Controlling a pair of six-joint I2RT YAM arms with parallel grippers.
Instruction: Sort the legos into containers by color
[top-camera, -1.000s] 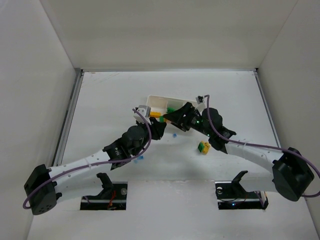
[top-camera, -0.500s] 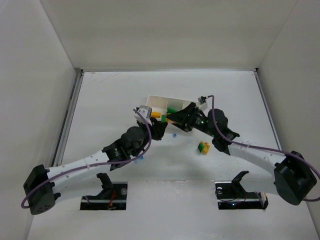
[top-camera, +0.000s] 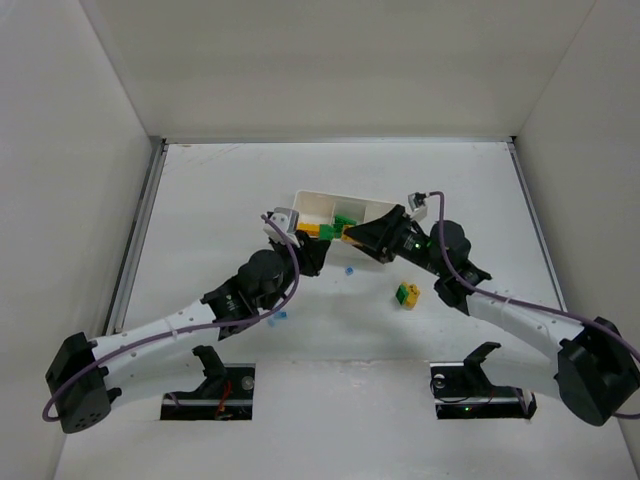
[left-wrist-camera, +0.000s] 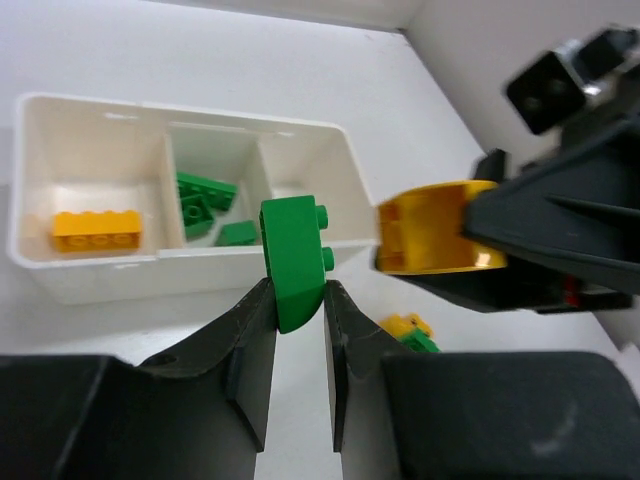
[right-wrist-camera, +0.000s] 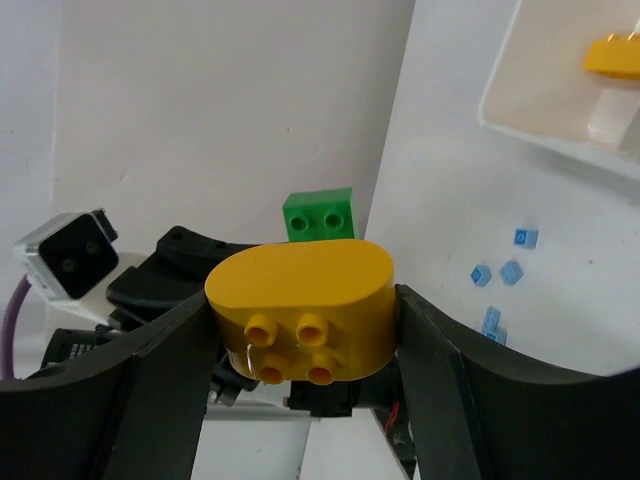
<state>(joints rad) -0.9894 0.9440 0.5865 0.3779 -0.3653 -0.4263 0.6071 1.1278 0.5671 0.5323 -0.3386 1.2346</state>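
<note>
The robot's right gripper will release the rounded yellow-orange brick just behind the yellow brick in the white tray (top-camera: 311, 218).
My left gripper (left-wrist-camera: 298, 300) is shut on a bright green brick (left-wrist-camera: 295, 260), held upright just in front of the white three-compartment tray (left-wrist-camera: 150, 275). My right gripper (right-wrist-camera: 305, 320) is shut on a rounded yellow-orange brick (right-wrist-camera: 305, 300), which hangs close beside the green brick (right-wrist-camera: 320, 214). From above, both grippers (top-camera: 318, 240) (top-camera: 352, 235) meet at the tray's (top-camera: 315, 197) near edge. In the tray, the left compartment holds a yellow brick (left-wrist-camera: 95, 230) and the middle one holds green bricks (left-wrist-camera: 205, 205).
A yellow brick stacked with a green one (top-camera: 406, 294) lies on the table below the right wrist. Tiny light-blue bricks (top-camera: 349, 270) (top-camera: 280, 316) are scattered near the left arm, and several of these light-blue bricks (right-wrist-camera: 500, 275) show in the right wrist view. White walls enclose the table.
The right arm's wrist and forearm have swung to the right, and its gripper now sits slightly right of where it was. The left arm has barely shifted.
</note>
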